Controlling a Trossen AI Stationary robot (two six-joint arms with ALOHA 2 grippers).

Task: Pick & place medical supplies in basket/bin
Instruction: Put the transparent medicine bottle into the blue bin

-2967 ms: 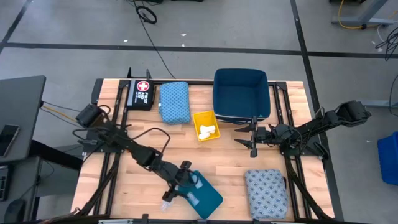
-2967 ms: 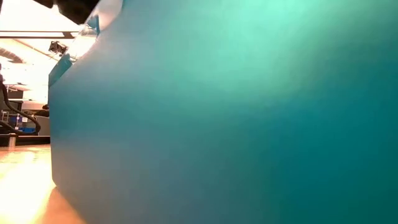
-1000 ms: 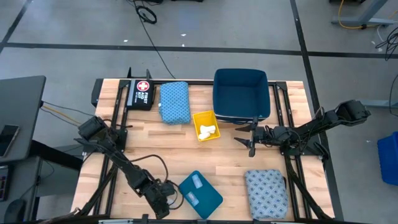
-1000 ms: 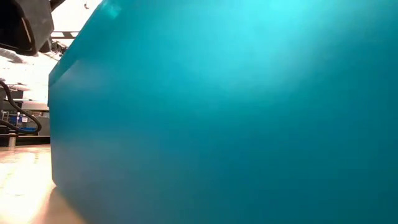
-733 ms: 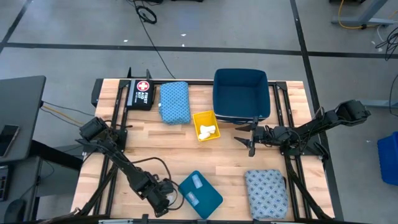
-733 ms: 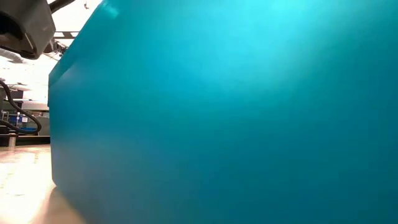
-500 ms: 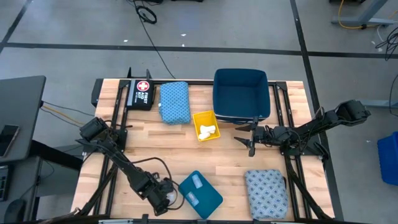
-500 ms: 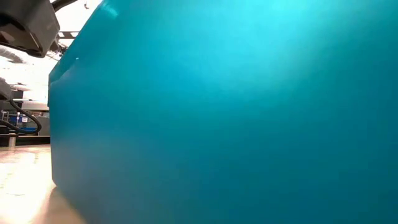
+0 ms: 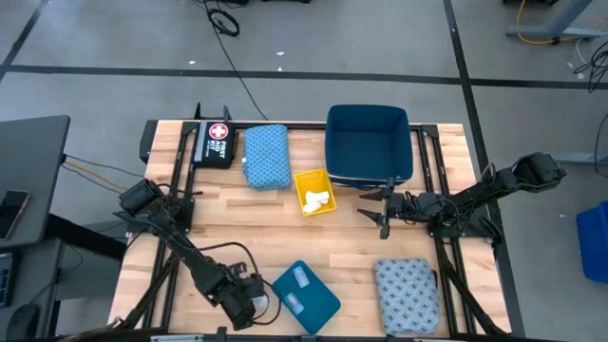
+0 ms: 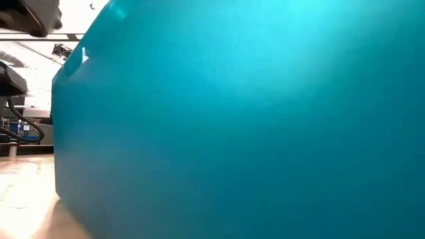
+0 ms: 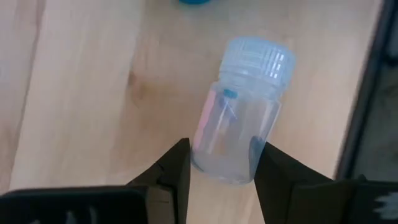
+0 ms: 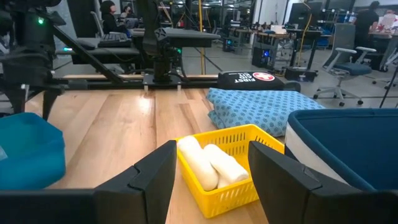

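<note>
My left gripper needs to let go of the clear bottle between the other clear bottles inside the teal box [image 9: 296, 291].
A small clear bottle [image 11: 233, 121] with a pale blue screw cap is held up off the wood near the table's front edge, left of a teal box [image 9: 306, 293]. My left gripper [image 9: 253, 302] is shut on it. My right gripper [image 9: 383, 214] hangs open at mid-right with nothing between its fingers, facing a yellow bin [image 9: 315, 191] that holds white rolls [image 12: 208, 163]. A blue patterned pad [image 9: 266, 155] lies at the far side and a grey-blue pad [image 9: 407, 294] at the near right. The dark blue basket [image 9: 369, 142] stands at the far right. My left gripper [image 11: 221, 155] pinches the clear bottle's body near its base end [image 11: 217, 168] between its two fingers, one on each side. The fingers come from above, slanting, and lie along the bottle, whose cap [image 11: 260, 57] points away from them. The bottle is held in the air above the wood.
A black first-aid case [image 9: 215, 142] lies at the far left by the blue pad. Small clear bottles [image 9: 299, 277] lie inside the open teal box, whose wall [image 10: 252, 133] fills the low view. Bare wood lies between the bins and the near edge.
My left gripper has moved down and away from the teal box along the table's near edge. The right arm has kept still.
</note>
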